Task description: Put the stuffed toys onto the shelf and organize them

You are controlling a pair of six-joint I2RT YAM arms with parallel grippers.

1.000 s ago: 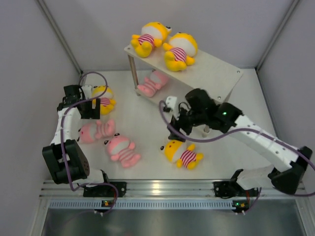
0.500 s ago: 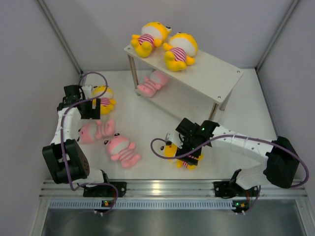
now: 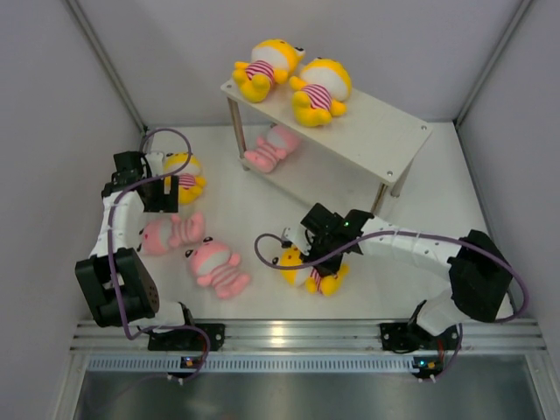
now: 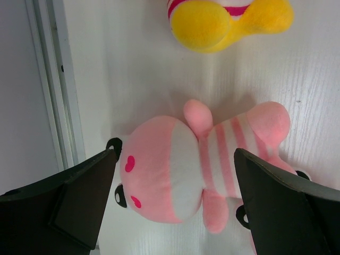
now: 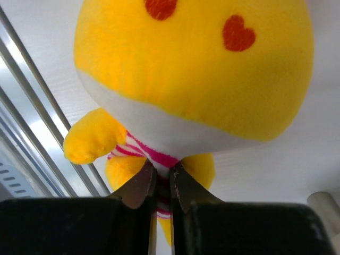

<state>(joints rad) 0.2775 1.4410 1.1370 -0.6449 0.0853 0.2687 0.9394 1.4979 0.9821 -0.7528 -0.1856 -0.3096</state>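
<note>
The yellow toy is beside the pink toy. Next, my left gripper will go there and close on its striped body's lower end [image 3: 186, 185] [image 4: 232, 10], by the legs.
The white shelf [image 3: 376, 127] stands at the back right. Two yellow stuffed toys [image 3: 267, 66] [image 3: 321, 90] lie on its top board, and a pink one [image 3: 271, 149] lies on the lower tier. My right gripper [image 3: 319, 260] [image 5: 162, 175] is shut on the striped body of a yellow toy [image 3: 306, 269] [image 5: 191, 69] near the front of the table. My left gripper [image 3: 162, 203] [image 4: 175, 159] hangs open over a pink toy [image 3: 168, 233] [image 4: 196, 164] that lies between its fingers [image 4: 85, 196] without touching them. Beside it lies a yellow toy [image 3: 185, 175] [image 4: 228, 21].
A second pink toy [image 3: 219, 264] lies on the table left of the right gripper. The shelf's thin front leg [image 3: 379, 199] stands just behind the right forearm. Grey walls close in on three sides, and a metal rail [image 3: 289, 334] runs along the front edge.
The right arm swung down from beside the shelf to the front yellow toy and shut on its body. The toy shifted slightly left. The left arm has not moved.
</note>
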